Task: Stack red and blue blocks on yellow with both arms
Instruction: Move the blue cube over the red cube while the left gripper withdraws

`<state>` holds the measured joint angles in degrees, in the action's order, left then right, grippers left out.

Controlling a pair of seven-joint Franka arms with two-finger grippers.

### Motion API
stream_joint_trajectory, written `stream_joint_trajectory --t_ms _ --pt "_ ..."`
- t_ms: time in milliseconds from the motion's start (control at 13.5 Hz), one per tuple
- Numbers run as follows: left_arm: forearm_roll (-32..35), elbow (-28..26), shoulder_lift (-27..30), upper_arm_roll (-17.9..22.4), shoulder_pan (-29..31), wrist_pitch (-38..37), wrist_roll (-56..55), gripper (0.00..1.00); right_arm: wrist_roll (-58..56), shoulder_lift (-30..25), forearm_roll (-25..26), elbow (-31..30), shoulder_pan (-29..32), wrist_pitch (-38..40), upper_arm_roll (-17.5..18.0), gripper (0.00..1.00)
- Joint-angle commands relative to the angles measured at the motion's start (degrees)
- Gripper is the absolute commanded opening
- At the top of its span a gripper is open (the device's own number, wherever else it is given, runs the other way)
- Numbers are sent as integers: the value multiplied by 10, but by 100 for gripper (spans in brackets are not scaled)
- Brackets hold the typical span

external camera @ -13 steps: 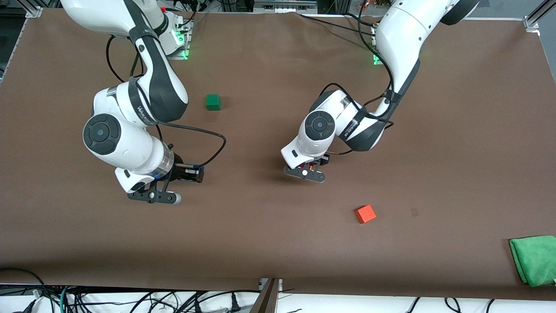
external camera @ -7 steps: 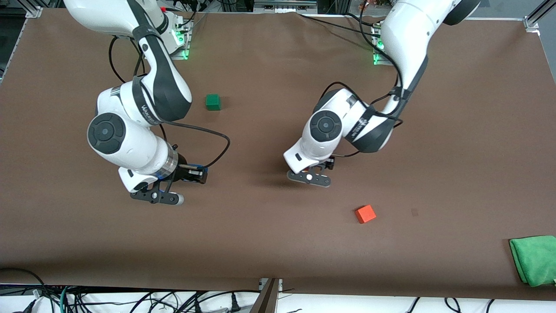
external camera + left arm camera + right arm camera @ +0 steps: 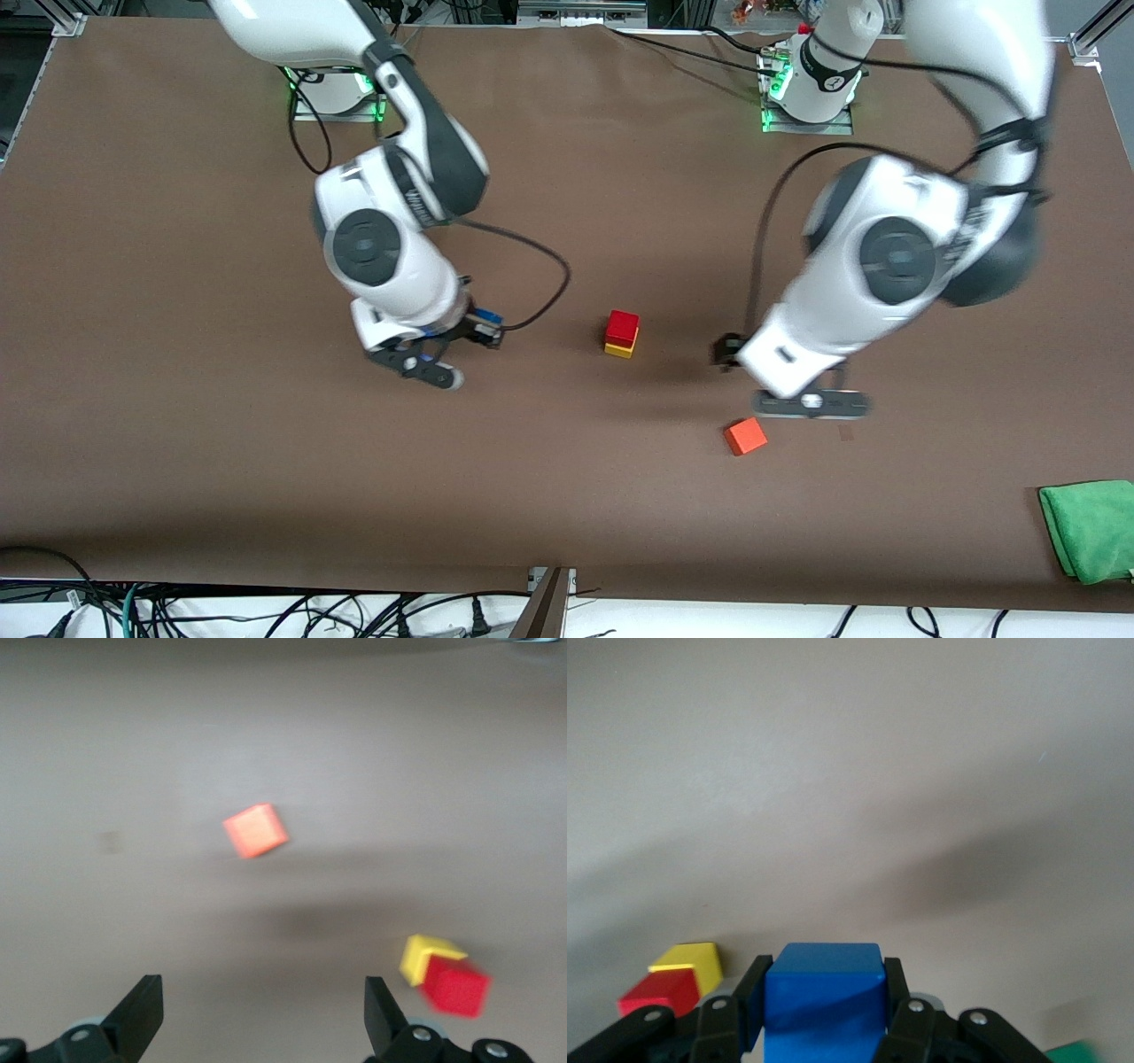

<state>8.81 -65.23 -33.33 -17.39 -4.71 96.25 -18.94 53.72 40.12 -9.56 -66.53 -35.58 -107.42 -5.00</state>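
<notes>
I need to release the blue block, now held above the table, from my right gripper on top of the deep red block (image 3: pixel 624 324) (image 3: pixel 656 997) that rests on the yellow cube.
A deep red block (image 3: pixel 623 323) sits on the yellow cube (image 3: pixel 619 349) near the table's middle; the stack also shows in the left wrist view (image 3: pixel 456 986) and in the right wrist view (image 3: pixel 660 997). My right gripper (image 3: pixel 416 361) is shut on the blue block (image 3: pixel 824 992) and holds it above the table, toward the right arm's end from the stack. The hand hides the blue block in the front view. My left gripper (image 3: pixel 811 404) is open and empty (image 3: pixel 261 992), over the table beside the orange-red cube (image 3: pixel 745 436).
The orange-red cube (image 3: pixel 255 830) lies nearer the front camera than the stack. A green cloth (image 3: pixel 1090 527) lies at the left arm's end near the front edge. A green corner (image 3: pixel 1076 1052) shows at the edge of the right wrist view.
My left gripper has left the stack and swung toward the left arm's end, uncovering the red block on the yellow cube. My right arm has carried the blue block closer to the stack.
</notes>
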Motion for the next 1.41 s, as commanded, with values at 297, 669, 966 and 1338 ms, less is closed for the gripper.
stream_joint_trajectory --t_ms 297,669,966,1338 --pt "-29 -35 132 25 132 -150 159 100 192 111 25 111 -109 -83 -12 25" --pt "-64 -128 211 82 139 -146 171 100 221 138 34 126 -134 -142 -12 25" --pt "-63 -120 203 82 144 -146 174 100 217 147 75 126 -143 -151 -10 25" --pt "-69 -119 203 82 154 -146 176 100 215 154 104 126 -152 -162 -10 25"
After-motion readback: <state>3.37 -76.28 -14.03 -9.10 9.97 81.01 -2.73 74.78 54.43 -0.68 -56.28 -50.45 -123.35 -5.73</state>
